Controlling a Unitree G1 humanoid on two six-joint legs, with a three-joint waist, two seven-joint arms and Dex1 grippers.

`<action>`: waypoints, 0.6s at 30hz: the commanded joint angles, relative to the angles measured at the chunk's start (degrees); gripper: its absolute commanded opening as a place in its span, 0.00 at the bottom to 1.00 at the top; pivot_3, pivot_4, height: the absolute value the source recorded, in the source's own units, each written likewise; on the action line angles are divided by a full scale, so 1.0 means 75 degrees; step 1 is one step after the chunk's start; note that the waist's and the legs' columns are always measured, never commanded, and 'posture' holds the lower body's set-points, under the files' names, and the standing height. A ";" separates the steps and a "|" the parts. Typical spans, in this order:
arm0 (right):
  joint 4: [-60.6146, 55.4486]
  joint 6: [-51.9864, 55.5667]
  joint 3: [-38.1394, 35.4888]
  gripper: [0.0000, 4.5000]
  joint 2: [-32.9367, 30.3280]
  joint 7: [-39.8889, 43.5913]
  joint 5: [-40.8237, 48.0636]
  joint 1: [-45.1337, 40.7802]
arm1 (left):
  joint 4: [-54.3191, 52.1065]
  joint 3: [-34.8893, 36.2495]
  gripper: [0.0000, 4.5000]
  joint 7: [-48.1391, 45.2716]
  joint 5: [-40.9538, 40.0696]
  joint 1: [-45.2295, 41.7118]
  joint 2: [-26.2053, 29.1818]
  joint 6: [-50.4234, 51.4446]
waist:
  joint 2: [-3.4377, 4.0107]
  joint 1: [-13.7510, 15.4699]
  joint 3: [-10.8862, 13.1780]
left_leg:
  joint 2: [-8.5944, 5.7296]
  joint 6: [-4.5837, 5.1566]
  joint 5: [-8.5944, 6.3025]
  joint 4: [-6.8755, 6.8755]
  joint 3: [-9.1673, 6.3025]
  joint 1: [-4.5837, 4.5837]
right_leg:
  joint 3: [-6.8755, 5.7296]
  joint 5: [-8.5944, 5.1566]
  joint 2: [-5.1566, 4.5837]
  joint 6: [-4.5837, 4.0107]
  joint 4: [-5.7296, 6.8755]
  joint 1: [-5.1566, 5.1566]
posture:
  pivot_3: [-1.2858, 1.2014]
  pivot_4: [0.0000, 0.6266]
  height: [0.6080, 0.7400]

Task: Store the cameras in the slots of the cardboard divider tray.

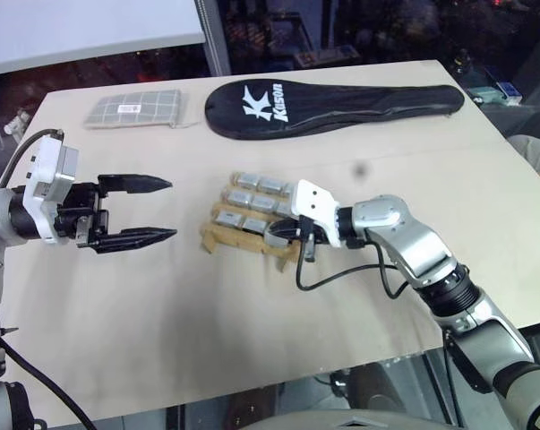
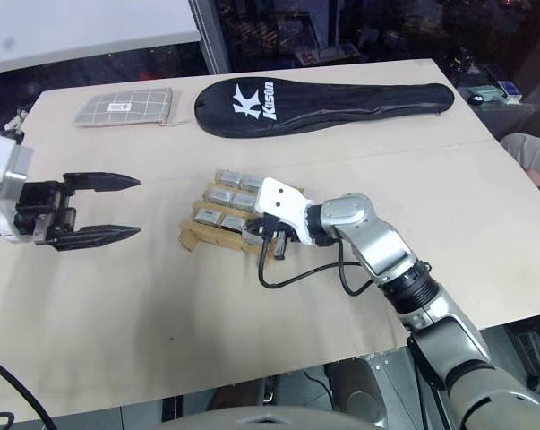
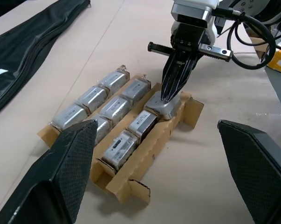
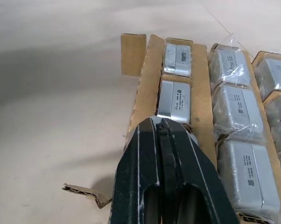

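Observation:
The end camera lies broad side up over its slot; I need to open my right gripper, take the camera [image 3: 173,110] by its sides and turn it on edge.
The cardboard divider tray [image 1: 218,237] lies in the middle of the table with several silver-grey cameras [image 1: 252,184] lying in its slots, some in clear wrap. My right gripper [image 3: 167,95] is shut, fingers pressed together, and its tips rest on top of the camera [image 3: 170,108] in the end slot of the nearest row. In the right wrist view the shut fingers [image 4: 170,163] cover that slot. My left gripper [image 1: 171,210] hovers open to the left of the tray, nothing between its fingers [image 3: 70,163].
A long black racket cover [image 1: 332,106] lies across the back of the table, with a flat grey gridded packet [image 1: 133,109] at the back left. A torn cardboard flap sticks out from the tray. A black cable [image 1: 341,273] loops under my right wrist.

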 commanded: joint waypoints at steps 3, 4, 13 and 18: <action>-0.0349 -0.0017 0.0118 0.50 -0.0090 -0.0046 -0.0144 0.0048 | -0.0045 0.0084 0.95 -0.0061 -0.0043 -0.0090 0.0211 -0.0023 | 0.0000 -0.0001 0.0000 | 0.0000 0.0000 0.0000 0.0000 0.0001 0.0000 | -0.0001 0.0000 0.0000 0.0000 0.0000 0.0000 | 0.52 0.24 1.00; -0.0347 -0.0018 0.0156 0.50 -0.0111 -0.0039 -0.0174 0.0074 | -0.0041 0.0080 0.95 -0.0060 -0.0043 -0.0098 0.0216 -0.0015 | 0.0000 0.0000 0.0000 | 0.0000 0.0000 0.0000 0.0000 0.0000 0.0000 | -0.0002 0.0000 0.0001 0.0000 0.0000 -0.0001 | 0.52 0.24 1.00; 0.0088 -0.0324 0.0309 0.50 -0.0147 -0.0162 -0.0564 0.0232 | -0.0024 0.0050 0.95 -0.0062 -0.0037 -0.0152 0.0220 -0.0001 | 0.0000 -0.0005 0.0000 | 0.0000 0.0000 0.0000 0.0000 0.0001 0.0000 | -0.0001 0.0000 0.0001 0.0000 0.0000 -0.0001 | 0.52 0.24 1.00; 0.0268 -0.0552 0.0365 0.50 -0.0182 -0.0254 -0.0793 0.0222 | -0.0026 0.0075 0.95 -0.0069 -0.0037 -0.0126 0.0230 -0.0004 | -0.0001 -0.0008 0.0000 | 0.0001 0.0000 0.0000 0.0000 0.0003 0.0003 | 0.0001 0.0000 0.0003 0.0000 0.0001 0.0000 | 0.52 0.24 1.00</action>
